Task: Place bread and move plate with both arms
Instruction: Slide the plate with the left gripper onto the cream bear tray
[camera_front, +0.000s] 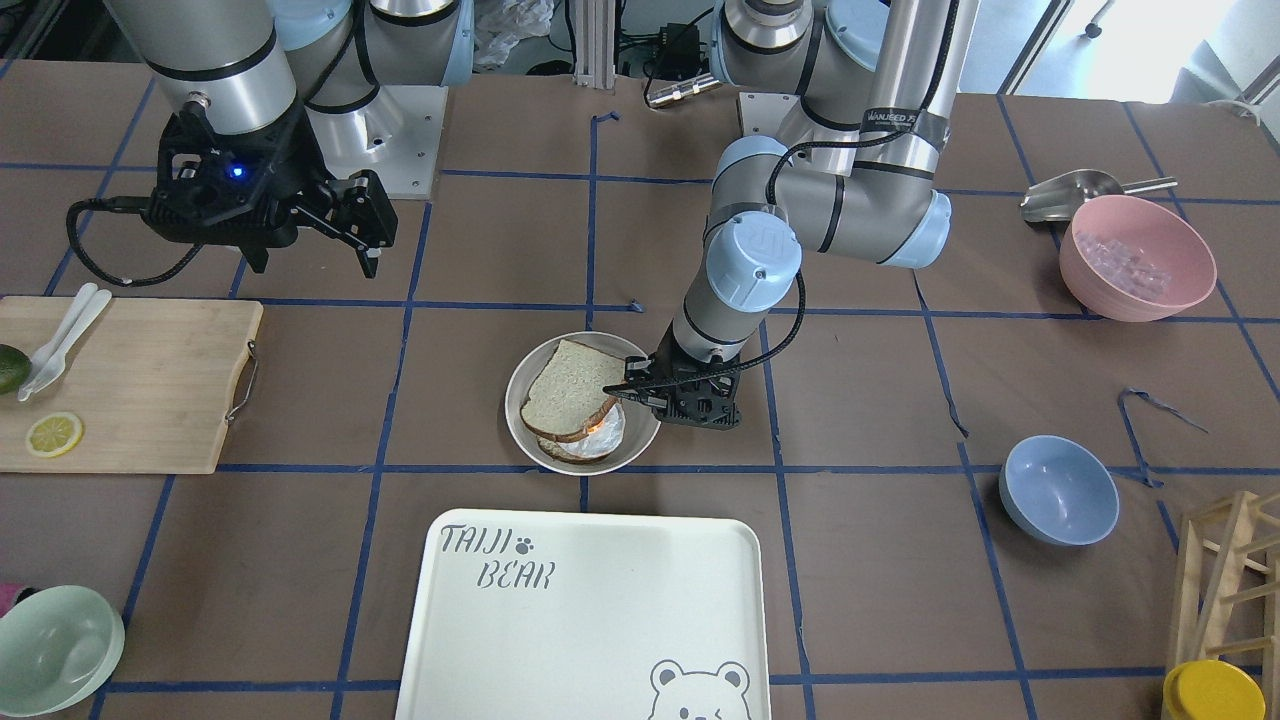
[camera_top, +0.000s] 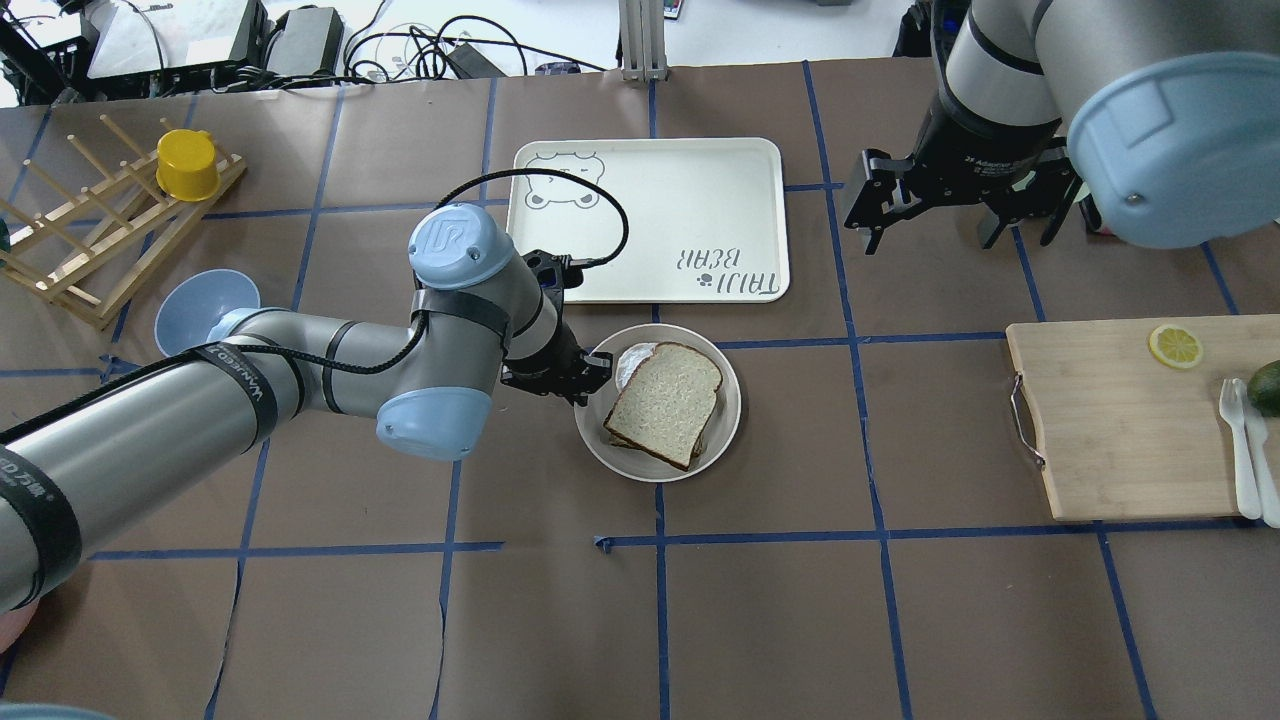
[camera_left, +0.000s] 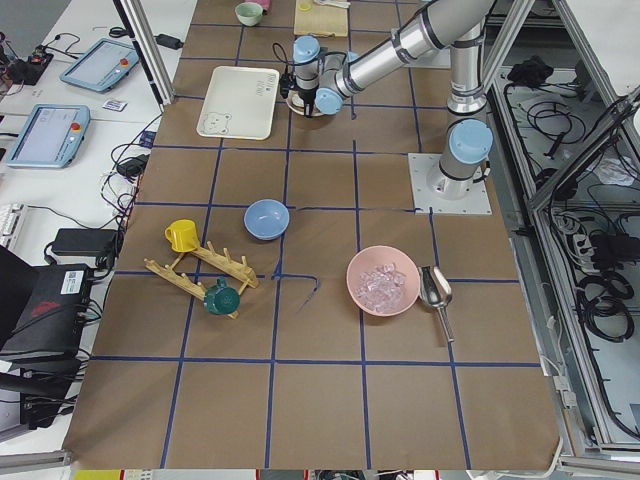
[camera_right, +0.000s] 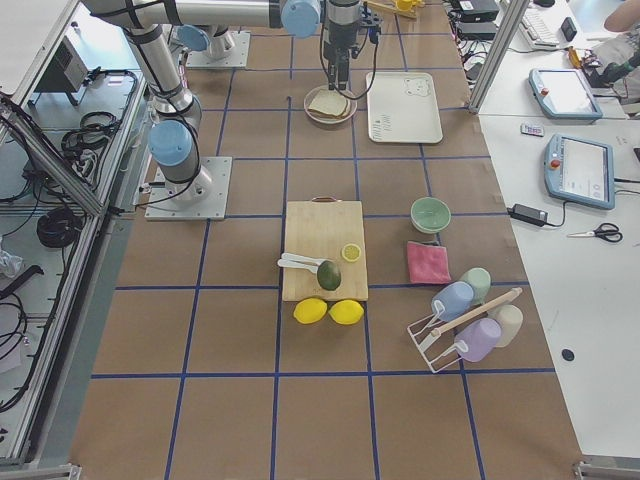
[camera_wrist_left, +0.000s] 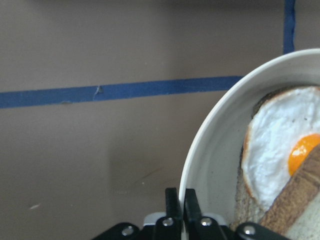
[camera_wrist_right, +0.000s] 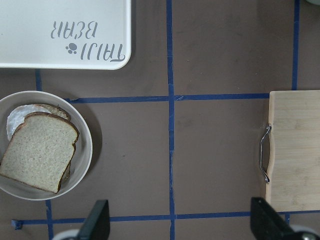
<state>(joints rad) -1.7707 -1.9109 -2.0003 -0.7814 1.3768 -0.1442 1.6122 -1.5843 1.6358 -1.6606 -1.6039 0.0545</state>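
Note:
The robot's left gripper will release the cream plate, which is at mid-table now, on the white tray (camera_front: 591, 632), between its lettering and the bear drawing.
The bread (camera_top: 665, 400) lies on the egg-topped slice inside the round cream plate (camera_top: 733, 400) at mid-table. It also shows in the front view (camera_front: 570, 385) and the right wrist view (camera_wrist_right: 40, 152). My left gripper (camera_top: 592, 375) sits at the plate's left rim. In the left wrist view its fingers (camera_wrist_left: 172, 200) are closed on the plate's rim (camera_wrist_left: 210, 150), beside the fried egg (camera_wrist_left: 280, 145). My right gripper (camera_top: 935, 215) hangs open and empty above the table, right of the tray; the right wrist view shows its fingers (camera_wrist_right: 100, 220) wide apart.
The white TAIJI BEAR tray (camera_top: 650, 220) lies just beyond the plate. A wooden cutting board (camera_top: 1120, 420) with a lemon slice (camera_top: 1175, 346) and white utensils is at the right. A blue bowl (camera_front: 1058, 490), a pink bowl (camera_front: 1137, 255) and a wooden rack (camera_top: 90, 240) stand on my left side.

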